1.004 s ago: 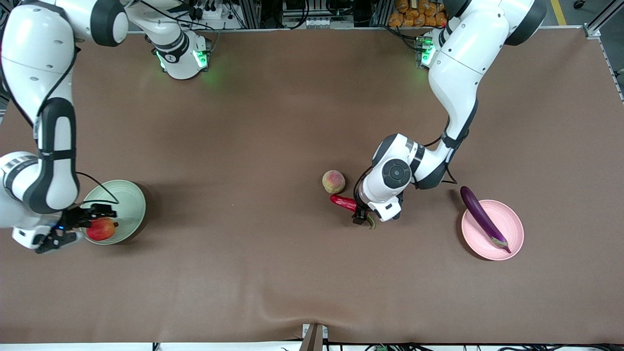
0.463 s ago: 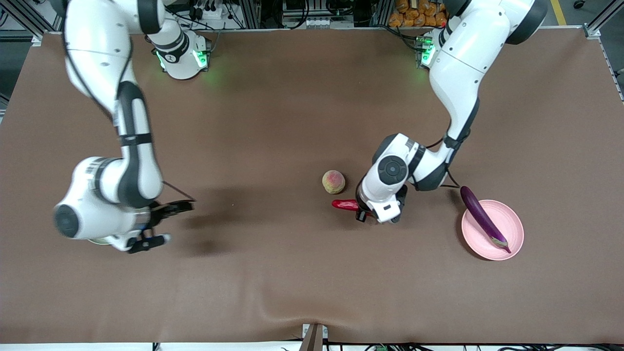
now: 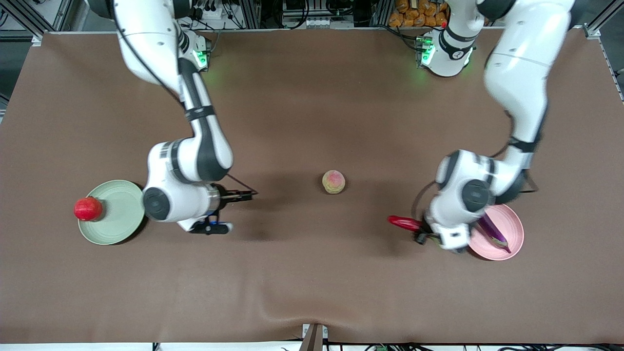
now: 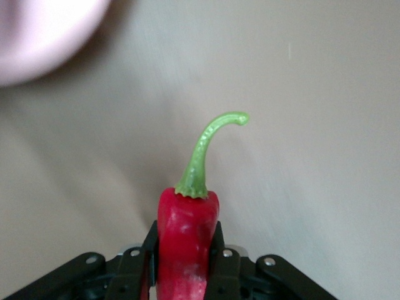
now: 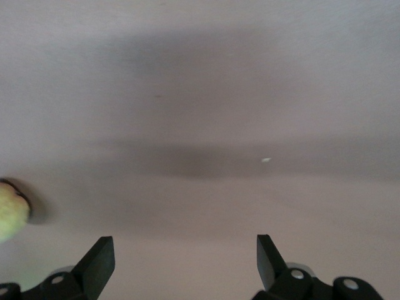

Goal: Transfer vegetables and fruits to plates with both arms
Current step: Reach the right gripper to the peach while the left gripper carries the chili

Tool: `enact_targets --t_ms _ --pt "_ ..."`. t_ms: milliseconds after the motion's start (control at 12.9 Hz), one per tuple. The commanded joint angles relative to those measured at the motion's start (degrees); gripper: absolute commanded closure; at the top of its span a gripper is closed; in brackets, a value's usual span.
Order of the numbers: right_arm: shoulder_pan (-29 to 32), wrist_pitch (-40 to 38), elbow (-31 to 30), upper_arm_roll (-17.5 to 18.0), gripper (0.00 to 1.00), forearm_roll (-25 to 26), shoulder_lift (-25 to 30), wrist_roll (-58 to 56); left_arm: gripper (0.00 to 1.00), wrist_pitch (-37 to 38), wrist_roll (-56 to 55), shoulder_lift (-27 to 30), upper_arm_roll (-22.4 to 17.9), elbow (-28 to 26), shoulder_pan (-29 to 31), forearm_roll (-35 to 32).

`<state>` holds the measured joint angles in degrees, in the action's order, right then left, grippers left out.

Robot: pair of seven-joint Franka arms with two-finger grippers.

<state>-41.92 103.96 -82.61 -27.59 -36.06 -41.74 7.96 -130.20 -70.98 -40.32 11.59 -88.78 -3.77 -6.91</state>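
Observation:
My left gripper is to set down the red chili pepper on the pink plate [image 3: 501,223]. It will let go of it next to the purple eggplant.
My left gripper [image 3: 420,233] is shut on the red chili pepper [image 3: 404,223], held in the air just beside the pink plate [image 3: 511,220]. In the left wrist view the chili [image 4: 187,231] sits between the fingers with its green stem pointing away from the left gripper [image 4: 185,250]. The purple eggplant [image 3: 493,232] lies on the pink plate, partly hidden by the left wrist. The round red fruit [image 3: 88,208] rests on the rim of the green plate [image 3: 117,222]. The peach [image 3: 333,181] lies mid-table. My right gripper [image 3: 233,212] hangs open and empty over the table between the green plate and the peach.
The brown table cover [image 3: 312,282] has a slight wrinkle near its front edge. In the right wrist view the peach [image 5: 9,215] shows at the picture's edge, off to one side of the open right gripper [image 5: 184,250].
The left gripper shut on the chili, lifted it and carried it from beside the peach to the pink plate. The right arm left the red fruit on the green plate and swung toward the peach.

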Motion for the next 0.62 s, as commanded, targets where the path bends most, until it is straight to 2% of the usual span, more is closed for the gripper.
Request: enact_targets --t_ms 0,309,463,541 --pt "-5.08 5.96 -2.03 -0.44 0.0 -1.2 1.84 8.44 1.0 5.3 11.34 1.56 0.54 2.56 3.75 -1.09" --pt "-16.33 20.28 -1.59 -0.44 0.0 -0.06 1.14 9.09 1.0 5.39 31.56 1.56 0.54 3.35 10.26 -1.09" --pt "-19.51 28.46 -1.68 -0.18 0.0 4.39 -0.44 7.43 1.0 5.91 35.64 1.99 0.54 4.67 11.76 -1.17" --pt "-19.69 32.32 -1.68 1.12 0.0 7.47 -1.49 5.86 1.0 6.79 37.04 2.78 0.46 4.76 12.12 -1.17"
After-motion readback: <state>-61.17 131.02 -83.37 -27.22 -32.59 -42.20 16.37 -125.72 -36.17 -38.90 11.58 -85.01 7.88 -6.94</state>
